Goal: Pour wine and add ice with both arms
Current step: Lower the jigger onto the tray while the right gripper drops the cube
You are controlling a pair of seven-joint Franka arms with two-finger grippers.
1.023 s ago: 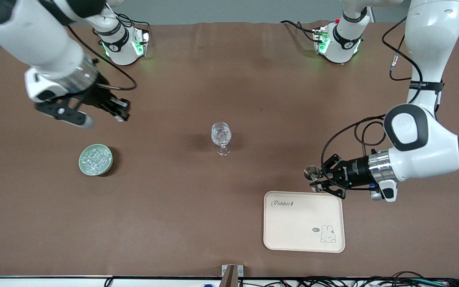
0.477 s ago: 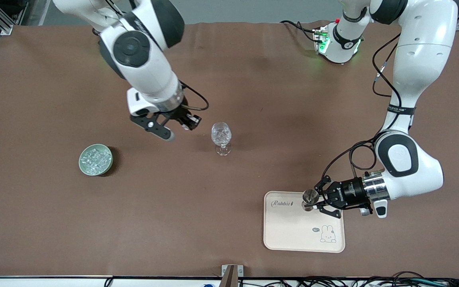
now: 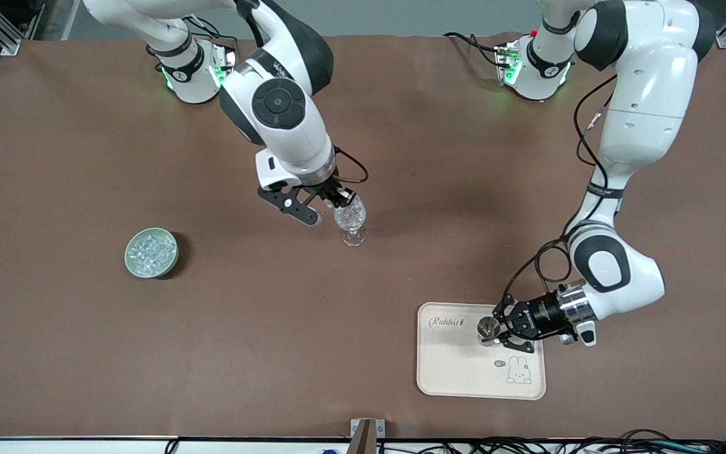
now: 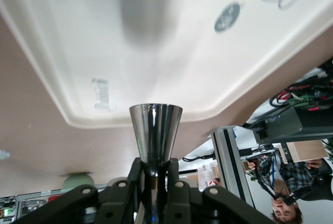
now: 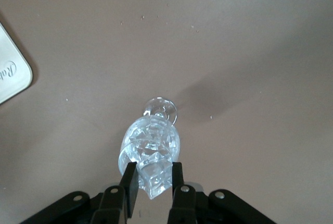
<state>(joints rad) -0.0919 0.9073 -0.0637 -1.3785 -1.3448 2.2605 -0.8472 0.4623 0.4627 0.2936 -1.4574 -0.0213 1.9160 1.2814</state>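
Note:
My right gripper is going to let go of the clear ice cube inside the bowl of the smooth wine glass (image 3: 350, 217) (image 5: 151, 141).
The clear smooth goblet (image 3: 350, 219) stands mid-table. My right gripper (image 3: 342, 200) hangs just over its rim, shut on one clear ice cube (image 5: 156, 178), with the goblet (image 5: 151, 141) directly beneath. More ice fills a small green bowl (image 3: 151, 252) toward the right arm's end of the table. My left gripper (image 3: 499, 328) is shut on the narrow waist of a steel measuring cup (image 3: 488, 327), held upright over the cream tray (image 3: 464, 372). In the left wrist view the cup (image 4: 155, 127) juts from my left gripper (image 4: 155, 171) above the tray (image 4: 171, 36). Wine is out of view.
The cream tray carries a rabbit drawing (image 3: 518, 370) and sits near the front edge, toward the left arm's end. Its corner (image 5: 10, 78) shows in the right wrist view. Brown mat covers the table (image 3: 275, 328). Cables run along the front edge.
My right arm swung from near the green bowl to over the goblet. My left gripper carried the steel cup from beside the tray to over it.

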